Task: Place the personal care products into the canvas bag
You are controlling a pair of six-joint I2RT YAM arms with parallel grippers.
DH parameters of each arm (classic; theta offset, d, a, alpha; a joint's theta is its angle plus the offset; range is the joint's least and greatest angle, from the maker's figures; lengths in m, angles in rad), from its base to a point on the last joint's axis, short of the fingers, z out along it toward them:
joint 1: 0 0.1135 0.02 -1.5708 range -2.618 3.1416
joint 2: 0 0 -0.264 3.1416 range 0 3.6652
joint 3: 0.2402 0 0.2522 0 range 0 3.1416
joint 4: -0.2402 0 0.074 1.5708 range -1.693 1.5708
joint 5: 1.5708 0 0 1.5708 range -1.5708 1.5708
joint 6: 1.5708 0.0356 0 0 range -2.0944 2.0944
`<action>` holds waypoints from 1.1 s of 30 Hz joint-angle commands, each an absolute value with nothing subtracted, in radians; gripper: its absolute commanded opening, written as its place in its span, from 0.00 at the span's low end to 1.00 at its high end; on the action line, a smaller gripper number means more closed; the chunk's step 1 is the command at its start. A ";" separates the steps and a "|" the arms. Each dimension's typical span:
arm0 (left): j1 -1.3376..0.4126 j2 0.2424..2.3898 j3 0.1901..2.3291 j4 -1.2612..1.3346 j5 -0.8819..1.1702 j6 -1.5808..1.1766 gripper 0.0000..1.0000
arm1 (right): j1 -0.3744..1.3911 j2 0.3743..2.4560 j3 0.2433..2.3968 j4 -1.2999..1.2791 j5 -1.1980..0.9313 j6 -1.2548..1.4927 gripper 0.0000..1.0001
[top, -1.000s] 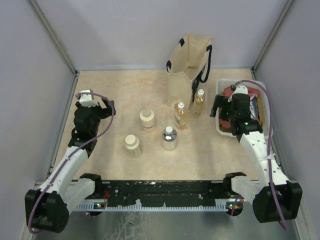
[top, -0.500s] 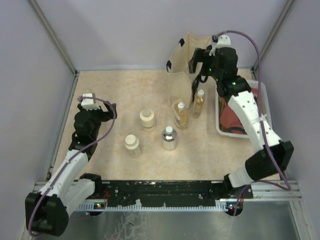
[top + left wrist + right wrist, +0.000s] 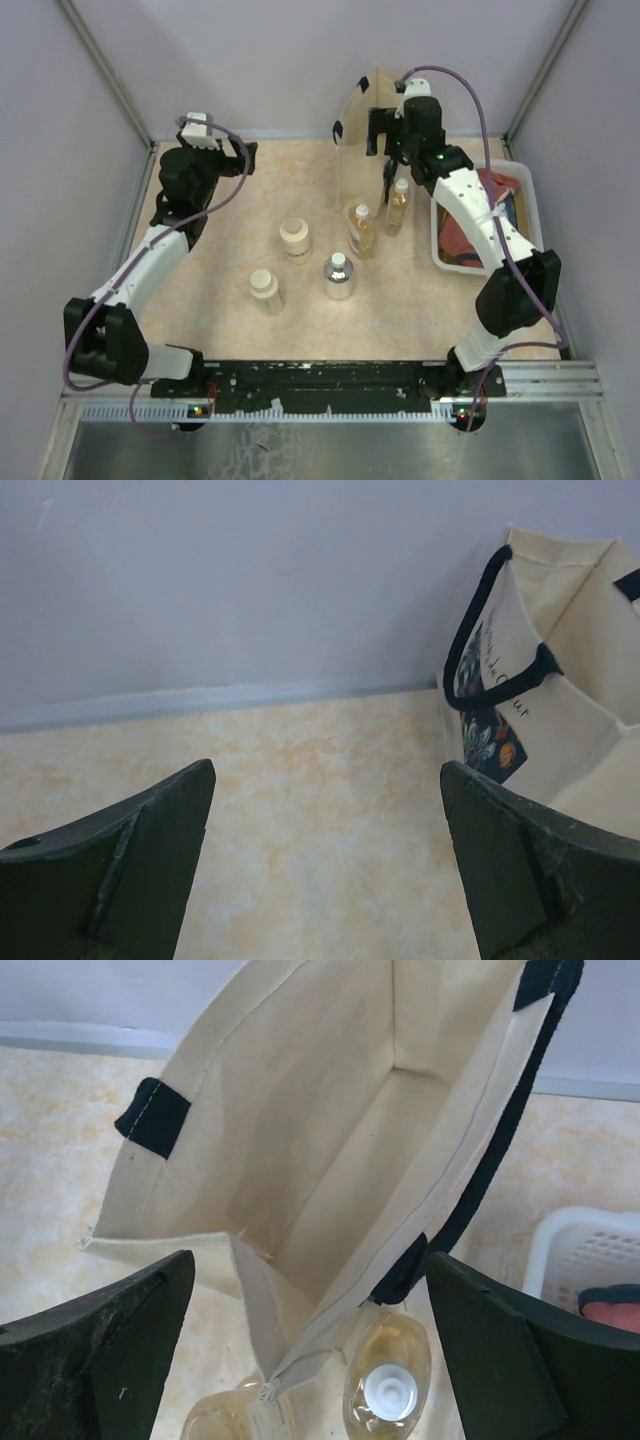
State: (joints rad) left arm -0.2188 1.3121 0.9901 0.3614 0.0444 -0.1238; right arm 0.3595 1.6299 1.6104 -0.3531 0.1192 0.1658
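Note:
I will close my left gripper on the canvas bag's rim (image 3: 338,130) (image 3: 546,662), at the near end of the black handle on the side that faces that gripper.
The canvas bag (image 3: 372,135) stands open at the back of the table; it also shows in the left wrist view (image 3: 560,680) and from above in the right wrist view (image 3: 330,1150), with nothing seen inside. Two amber bottles (image 3: 361,230) (image 3: 398,206) stand just in front of it; one shows below the bag's rim (image 3: 388,1380). Two cream jars (image 3: 294,240) (image 3: 265,290) and the round silver bottle (image 3: 338,276) stand mid-table. My right gripper (image 3: 385,135) is open and empty above the bag's mouth. My left gripper (image 3: 235,158) is open and empty at the back left.
A white plastic tub (image 3: 528,190) with red cloth sits at the right, its corner in the right wrist view (image 3: 585,1250). Grey walls close in the back and sides.
My right arm swung from the tub up to above the bag. My left arm moved from the left edge toward the back, facing the bag.

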 commanded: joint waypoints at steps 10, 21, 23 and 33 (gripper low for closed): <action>-0.424 1.610 1.211 0.586 0.147 -0.037 0.99 | 0.365 1.392 1.397 -0.356 0.223 0.126 0.99; -0.518 1.818 1.276 0.809 0.146 -0.108 0.99 | 0.365 1.210 1.226 -0.403 0.253 0.120 0.99; -0.526 1.841 1.302 0.811 0.145 -0.112 0.99 | 0.365 1.186 1.198 -0.410 0.247 0.123 0.99; -0.575 1.943 1.501 0.705 0.062 -0.057 0.99 | 0.365 1.130 1.108 -0.437 0.287 0.118 0.99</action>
